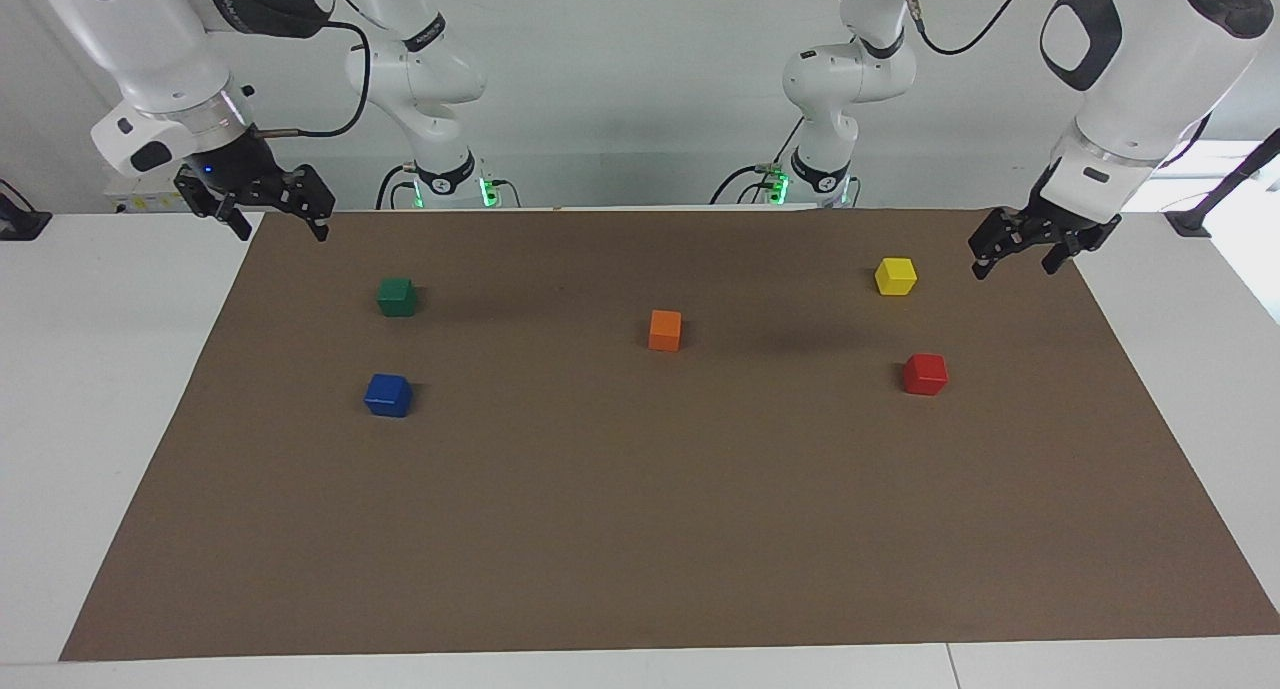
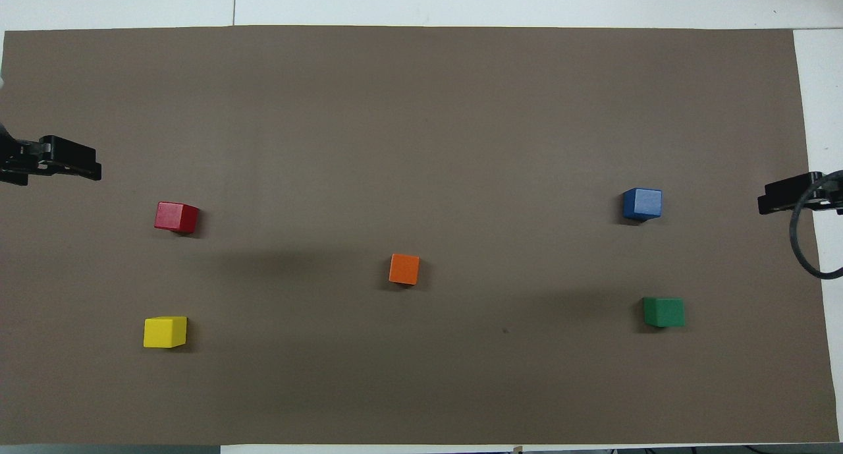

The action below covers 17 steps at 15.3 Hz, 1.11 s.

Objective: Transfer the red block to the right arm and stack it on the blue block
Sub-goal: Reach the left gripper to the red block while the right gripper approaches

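My left gripper will close on the opposite sides of the red block [image 2: 175, 217], because that block has to pass to my right gripper.
The red block [image 1: 925, 374] sits on the brown mat toward the left arm's end, and also shows in the overhead view [image 2: 176, 217]. The blue block [image 1: 388, 395] sits toward the right arm's end, and also shows in the overhead view [image 2: 642, 203]. My left gripper [image 1: 1014, 267] is open and empty, raised over the mat's edge at its own end of the table, apart from the red block; it also shows in the overhead view [image 2: 53, 164]. My right gripper [image 1: 282, 231] is open and empty, and waits raised over the middle of the mat's edge at its own end; it also shows in the overhead view [image 2: 800, 200].
A yellow block [image 1: 895, 276] lies nearer to the robots than the red block. A green block [image 1: 396, 296] lies nearer to the robots than the blue block. An orange block [image 1: 665, 330] sits mid-mat. White table [image 1: 110, 369] surrounds the mat.
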### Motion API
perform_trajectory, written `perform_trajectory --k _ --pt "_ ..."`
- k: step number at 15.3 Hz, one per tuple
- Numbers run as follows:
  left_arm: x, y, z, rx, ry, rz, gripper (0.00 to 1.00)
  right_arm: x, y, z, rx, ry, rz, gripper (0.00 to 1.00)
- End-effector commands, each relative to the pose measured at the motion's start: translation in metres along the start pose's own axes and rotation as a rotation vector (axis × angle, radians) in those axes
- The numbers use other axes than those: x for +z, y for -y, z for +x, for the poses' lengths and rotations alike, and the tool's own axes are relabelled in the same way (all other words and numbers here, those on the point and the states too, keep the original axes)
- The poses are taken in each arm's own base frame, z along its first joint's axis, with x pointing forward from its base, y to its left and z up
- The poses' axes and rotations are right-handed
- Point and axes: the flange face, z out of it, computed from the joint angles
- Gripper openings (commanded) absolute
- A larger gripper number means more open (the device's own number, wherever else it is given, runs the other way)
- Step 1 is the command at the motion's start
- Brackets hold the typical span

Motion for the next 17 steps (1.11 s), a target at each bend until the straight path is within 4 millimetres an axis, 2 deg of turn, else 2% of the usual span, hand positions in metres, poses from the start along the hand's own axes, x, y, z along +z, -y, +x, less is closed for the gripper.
perform_trajectory --k 1,3,5,8,12,15,17 --pt "0.02 0.002 0.001 -0.012 -0.032 -0.011 1.0 0.001 -0.005 -0.001 0.012 0.017 0.006 1.0" --pt "0.054 0.003 0.008 -0.016 -0.032 -0.012 1.0 0.003 -0.001 -0.002 -0.002 0.025 0.004 1.0" --pt "0.094 0.004 0.006 -0.021 -0.051 -0.012 1.0 0.016 0.0 -0.01 -0.03 0.029 0.007 1.0" --pt "0.137 0.007 0.008 -0.026 -0.063 -0.012 1.0 0.055 0.003 -0.018 -0.031 0.006 0.035 1.0" --pt "0.197 0.011 0.006 -0.023 -0.083 -0.009 1.0 0.09 0.016 -0.011 -0.009 -0.006 0.234 1.0" --pt "0.222 0.009 -0.007 -0.021 -0.057 -0.009 1.0 0.128 0.01 0.001 -0.051 -0.012 0.373 1.0" --pt "0.236 -0.002 -0.013 -0.008 -0.028 -0.01 1.0 0.153 0.004 0.012 -0.081 -0.014 0.476 1.0"
